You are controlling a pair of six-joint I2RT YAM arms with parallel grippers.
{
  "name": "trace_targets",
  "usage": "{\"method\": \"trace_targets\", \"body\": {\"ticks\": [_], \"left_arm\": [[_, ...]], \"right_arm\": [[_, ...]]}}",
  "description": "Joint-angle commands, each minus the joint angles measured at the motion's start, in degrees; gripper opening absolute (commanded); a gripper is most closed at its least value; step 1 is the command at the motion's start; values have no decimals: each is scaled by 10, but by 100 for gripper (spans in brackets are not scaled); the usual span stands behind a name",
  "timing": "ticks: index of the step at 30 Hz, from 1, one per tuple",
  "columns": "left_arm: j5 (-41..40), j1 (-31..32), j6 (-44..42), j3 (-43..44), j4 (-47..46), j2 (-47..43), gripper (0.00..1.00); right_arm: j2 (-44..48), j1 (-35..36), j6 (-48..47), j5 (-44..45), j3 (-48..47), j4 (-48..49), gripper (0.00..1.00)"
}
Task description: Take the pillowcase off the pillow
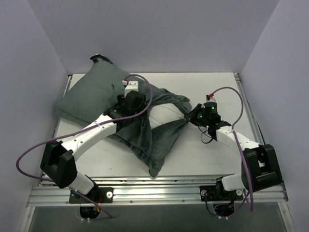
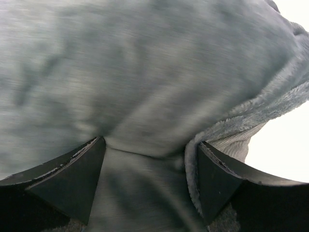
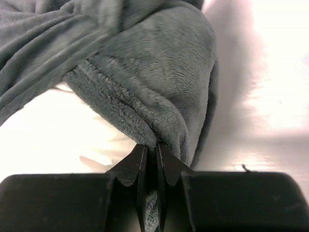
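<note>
My right gripper needs to hold the open edge of the pillowcase while my left gripper takes the exposed white pillow (image 1: 166, 115), because my left gripper's fingers are on both sides of the pillowcase.
The pillowcase (image 1: 91, 96) shows its grey-green velvety face and lies from the back left to the table's middle, bunched and folded there. A strip of the white pillow (image 1: 166, 115) shows through its open end. My left gripper (image 1: 126, 107) rests on the covered pillow. In the left wrist view its jaws (image 2: 149, 159) stand wide apart with the grey-green fabric (image 2: 145, 72) filling the gap. My right gripper (image 1: 189, 117) is shut on the pillowcase's right edge. In the right wrist view the fingertips (image 3: 150, 147) pinch a fold of the plush fabric (image 3: 154, 87). No zebra stripes show.
The white table (image 1: 212, 154) is walled at the back and on both sides. Its metal rail (image 1: 154, 193) runs along the front edge. Purple cables (image 1: 34, 154) loop from both arms. A pointed flap of the pillowcase (image 1: 154, 166) hangs toward the front.
</note>
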State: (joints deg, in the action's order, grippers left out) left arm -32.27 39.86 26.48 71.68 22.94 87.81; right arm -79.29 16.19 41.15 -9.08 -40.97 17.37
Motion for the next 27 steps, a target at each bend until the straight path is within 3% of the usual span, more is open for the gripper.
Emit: {"method": "trace_targets", "body": {"ticks": [1,5,6,10,13,19,27], "left_arm": [[-60,-50,21,-46,120,-22,80],[-51,-62,24,-57,126,-44,79],[-43,-62,21,-55,122,-48,79],[45,-48,-20,-40,97,-71,82],[98,-19,-42,-37,62,-94,86],[164,18,-53,-10,33,-121,93],[166,106,-55,76,28,-121,97]], "right_arm": [[8,-131,-22,36,92,-87,0],[-23,-150,-19,-34,103,-25,0],[-44,-150,-22,-85,102,-5,0],[-64,-115,-30,-187,91,80,0],[-43,-70,-44,-181,66,91,0],[-11,-57,-47,-185,36,94,0],[19,-39,-60,-153,14,60,0]]}}
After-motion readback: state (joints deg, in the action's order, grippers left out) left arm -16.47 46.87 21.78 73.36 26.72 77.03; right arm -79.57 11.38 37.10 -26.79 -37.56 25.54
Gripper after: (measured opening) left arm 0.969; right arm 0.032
